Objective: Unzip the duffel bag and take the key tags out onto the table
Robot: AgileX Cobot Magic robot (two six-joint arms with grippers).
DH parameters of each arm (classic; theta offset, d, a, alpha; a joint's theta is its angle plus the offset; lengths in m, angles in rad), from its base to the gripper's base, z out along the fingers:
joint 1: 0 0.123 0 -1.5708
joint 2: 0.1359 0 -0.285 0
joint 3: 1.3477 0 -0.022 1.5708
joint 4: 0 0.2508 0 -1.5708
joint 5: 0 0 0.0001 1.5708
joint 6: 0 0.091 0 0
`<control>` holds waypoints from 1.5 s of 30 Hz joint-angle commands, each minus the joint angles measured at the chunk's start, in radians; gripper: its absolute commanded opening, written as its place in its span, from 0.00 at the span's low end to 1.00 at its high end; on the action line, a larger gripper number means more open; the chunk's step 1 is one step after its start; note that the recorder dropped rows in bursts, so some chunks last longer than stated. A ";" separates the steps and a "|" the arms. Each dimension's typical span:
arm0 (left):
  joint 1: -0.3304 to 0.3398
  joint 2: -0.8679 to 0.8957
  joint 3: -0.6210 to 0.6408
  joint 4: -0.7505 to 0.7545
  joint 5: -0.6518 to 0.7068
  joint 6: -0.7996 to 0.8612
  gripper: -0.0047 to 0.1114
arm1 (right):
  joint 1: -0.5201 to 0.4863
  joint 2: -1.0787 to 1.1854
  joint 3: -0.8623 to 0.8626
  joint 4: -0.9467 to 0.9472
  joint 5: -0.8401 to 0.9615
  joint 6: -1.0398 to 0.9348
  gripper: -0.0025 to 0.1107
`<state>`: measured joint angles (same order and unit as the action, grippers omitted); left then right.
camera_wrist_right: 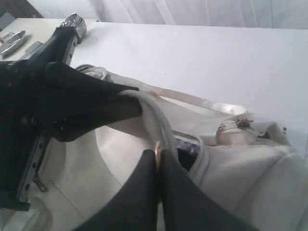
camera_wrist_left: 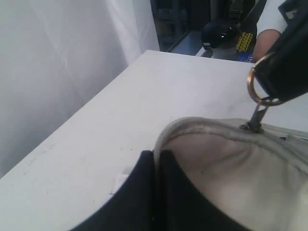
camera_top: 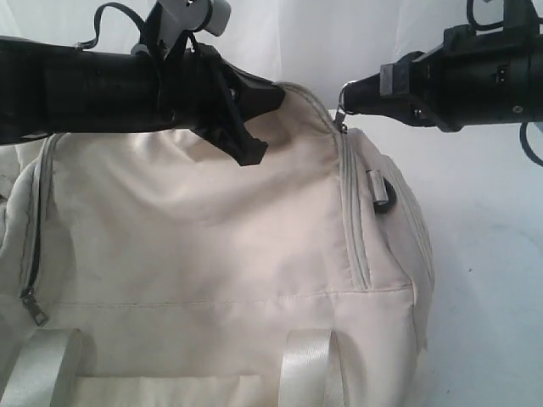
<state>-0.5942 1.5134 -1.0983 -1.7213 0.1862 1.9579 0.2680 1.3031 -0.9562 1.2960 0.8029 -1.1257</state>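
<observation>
Next, my right gripper releases the zip pull just below the near end of the zip, next to the shiny webbing handle [camera_top: 355,335].
The cream duffel bag [camera_top: 212,254] lies on the white table [camera_top: 492,254] and fills the near part of the exterior view. My left gripper [camera_top: 273,95] is shut on a fold of the bag's top edge [camera_wrist_left: 166,132] beside the zip. My right gripper [camera_top: 346,93] is shut on the ring [camera_wrist_left: 252,86] of a silver zip pull [camera_wrist_left: 255,122] at the bag's top. The zip is parted a little there, showing a dark gap [camera_wrist_right: 186,147]. The key tags are hidden.
Shiny webbing handles [camera_top: 310,365] lie at the bag's near side. A second zip pull [camera_top: 34,307] hangs at the left end and a black D-ring [camera_top: 382,193] at the right end. Bare tabletop [camera_wrist_right: 202,57] spreads beyond the bag. The white curtain [camera_wrist_left: 48,72] hangs behind.
</observation>
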 commanded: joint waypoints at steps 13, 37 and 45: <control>0.004 -0.013 -0.006 -0.023 -0.114 0.098 0.04 | -0.007 -0.043 0.000 -0.443 0.277 0.106 0.02; 0.004 -0.042 -0.008 -0.023 -0.165 0.098 0.04 | 0.034 -0.179 0.223 -0.527 0.418 0.319 0.02; 0.004 -0.082 -0.006 -0.023 0.005 0.071 0.04 | 0.034 -0.187 0.215 -0.525 0.335 0.319 0.02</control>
<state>-0.5943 1.4552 -1.0983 -1.7109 0.1268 1.9579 0.2997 1.1278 -0.7431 0.7748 1.1800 -0.8038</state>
